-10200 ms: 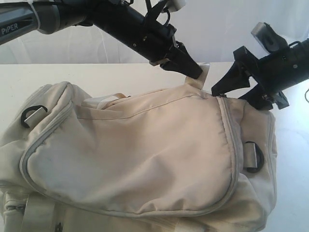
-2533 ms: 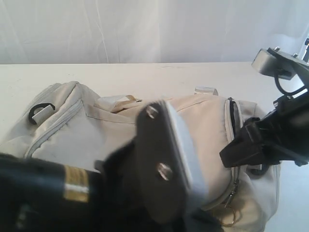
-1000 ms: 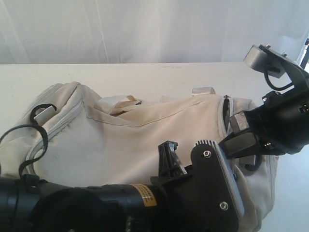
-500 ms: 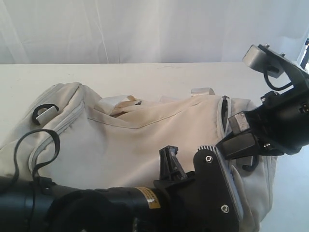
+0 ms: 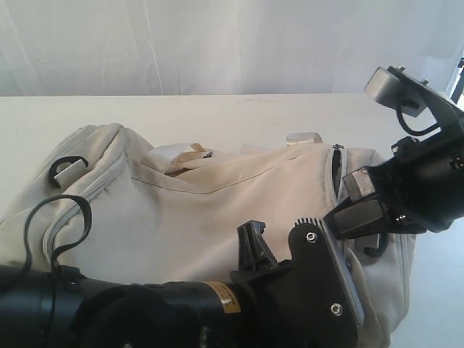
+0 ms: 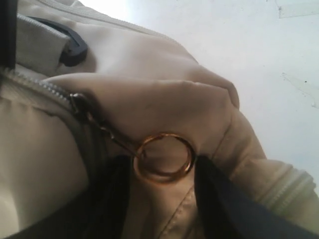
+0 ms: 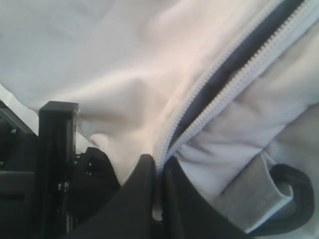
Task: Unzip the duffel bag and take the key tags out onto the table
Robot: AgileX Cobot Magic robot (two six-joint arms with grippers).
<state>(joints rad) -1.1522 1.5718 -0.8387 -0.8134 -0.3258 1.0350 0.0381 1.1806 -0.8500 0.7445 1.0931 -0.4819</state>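
Note:
Next, my left gripper opens its fingers and pinches the ring's thin side (image 6: 163, 178) before it draws the slider along, as the copper ring pull lies broadside across those fingers.
The cream-white duffel bag (image 5: 217, 203) lies across the table (image 5: 217, 112). My right gripper (image 7: 158, 168) is shut on the bag's zipper edge near its right end (image 5: 339, 212). Beside that pinch the grey zipper (image 7: 219, 79) gapes and shows dark lining. My left gripper (image 6: 160, 167) is open. Its dark fingers (image 6: 112, 199) stand on either side of a copper ring pull (image 6: 163, 157) hooked to a zipper slider (image 6: 79, 102). The left arm (image 5: 181, 312) fills the near foreground. The key tags are hidden.
A black D-ring (image 5: 67, 165) sits on the bag's left end and another (image 7: 286, 189) close to the right gripper. White strap ends (image 5: 174, 154) lie on the bag's far side. Bare tabletop runs behind the bag, with a white curtain (image 5: 217, 43) beyond it.
Since ten seconds ago the left arm swung from the bag's far side to the near foreground, and the right gripper dropped onto the zipper edge. In the last second almost nothing moved.

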